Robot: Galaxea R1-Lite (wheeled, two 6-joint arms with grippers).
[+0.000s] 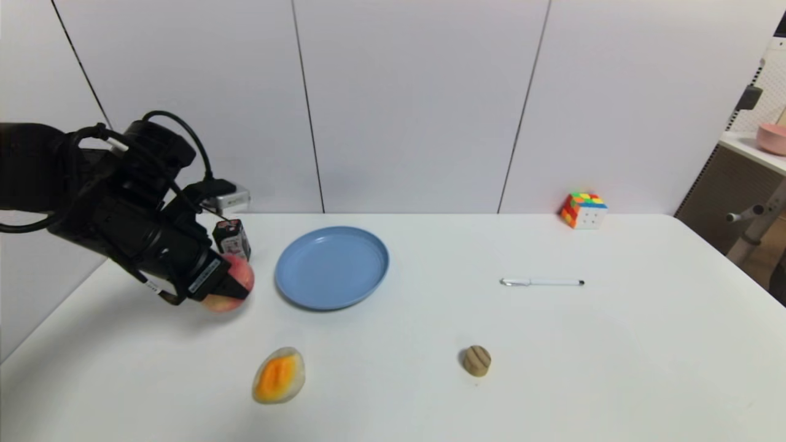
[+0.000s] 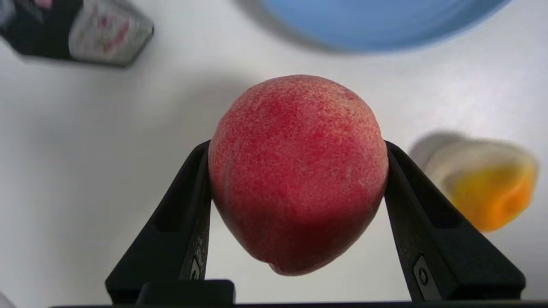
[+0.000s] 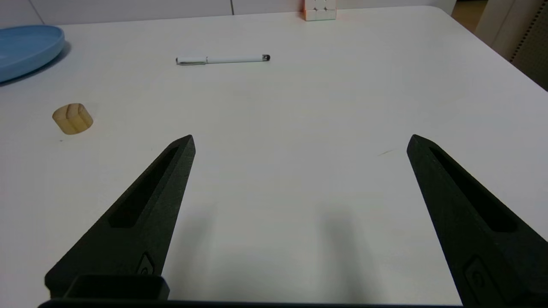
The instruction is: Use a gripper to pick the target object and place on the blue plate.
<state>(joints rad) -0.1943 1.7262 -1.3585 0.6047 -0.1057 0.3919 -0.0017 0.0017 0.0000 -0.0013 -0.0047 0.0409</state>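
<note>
The peach will come to rest in the middle of the blue plate (image 1: 336, 261), where I should open my left gripper and let it go.
My left gripper (image 1: 232, 284) is shut on the peach (image 1: 234, 277), a red-pink round fruit, at the table's left side. In the left wrist view both black fingers (image 2: 195, 205) press the peach (image 2: 297, 171) from either side, and a shadow on the table beneath suggests it is raised a little. The blue plate (image 1: 331, 266) lies just right of the peach; its rim (image 2: 376, 38) shows beyond the fruit. My right gripper (image 3: 299, 143) is open over bare table, holding nothing, and is out of the head view.
A black battery-like box (image 1: 232, 238) stands right behind the peach. A melon slice (image 1: 279, 375) and a tan wooden piece (image 1: 476, 360) lie near the front. A white pen (image 1: 541, 282) and a colour cube (image 1: 583, 210) lie to the right.
</note>
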